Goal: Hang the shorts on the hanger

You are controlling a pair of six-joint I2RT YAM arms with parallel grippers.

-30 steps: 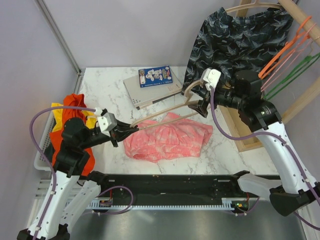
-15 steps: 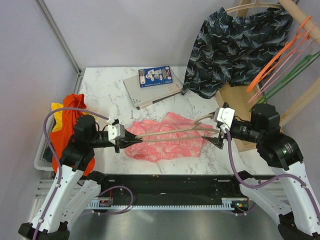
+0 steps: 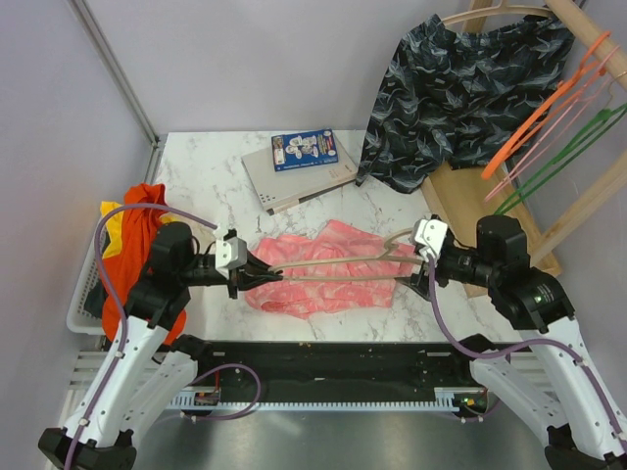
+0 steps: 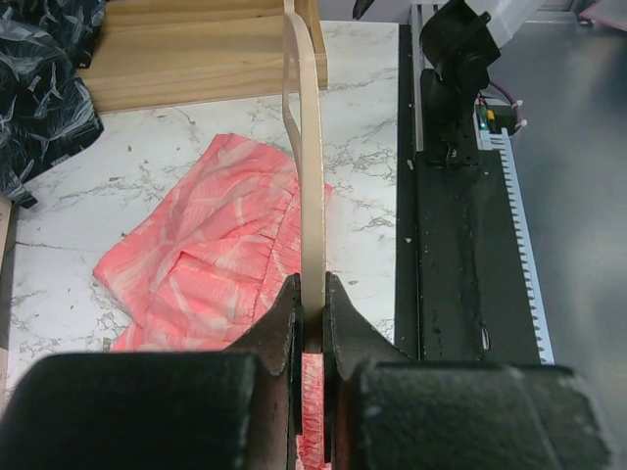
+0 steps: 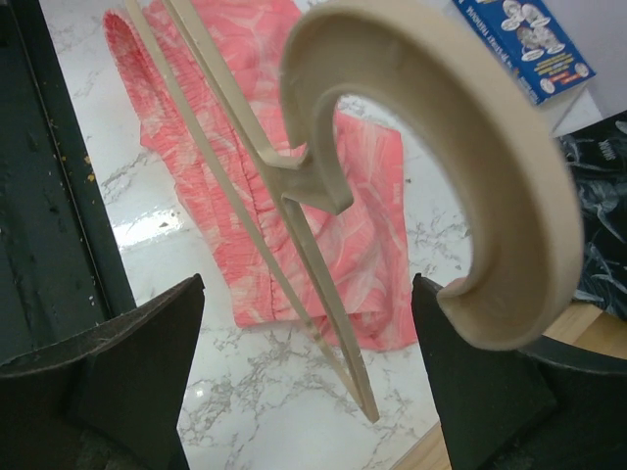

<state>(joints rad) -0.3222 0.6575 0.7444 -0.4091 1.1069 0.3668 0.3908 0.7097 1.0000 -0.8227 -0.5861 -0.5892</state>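
Note:
My left gripper needs to let go of the beige hanger above the crumpled salmon-pink shorts [image 4: 198, 232] once my right gripper holds its hook.
The salmon-pink shorts [image 3: 328, 279] lie crumpled flat on the marble table between the two arms. The pale beige hanger [image 3: 338, 262] stretches level just above them, from left to right. My left gripper [image 3: 251, 272] is shut on the hanger's left shoulder tip; in the left wrist view the hanger [image 4: 310, 166] runs straight away from the left gripper [image 4: 312, 294], with the shorts [image 4: 211, 269] below. My right gripper [image 3: 419, 262] stands open at the hanger's right shoulder tip. In the right wrist view the hanger's right shoulder tip lies between the wide jaws of the right gripper [image 5: 309, 294], and the hook [image 5: 509, 166] curls above the right finger [image 5: 500, 392].
Dark navy shorts [image 3: 456, 88] hang on the wooden rack [image 3: 490, 211] at back right, beside an orange hanger [image 3: 539, 122] and a green hanger [image 3: 573, 142]. A grey box with a blue booklet [image 3: 299, 162] lies at the back. An orange-red garment [image 3: 137, 245] fills the left basket.
Both arms have brought the hanger down and forward, from a slant near the rack to level over the pink shorts. The right gripper came toward the front; the left shifted right.

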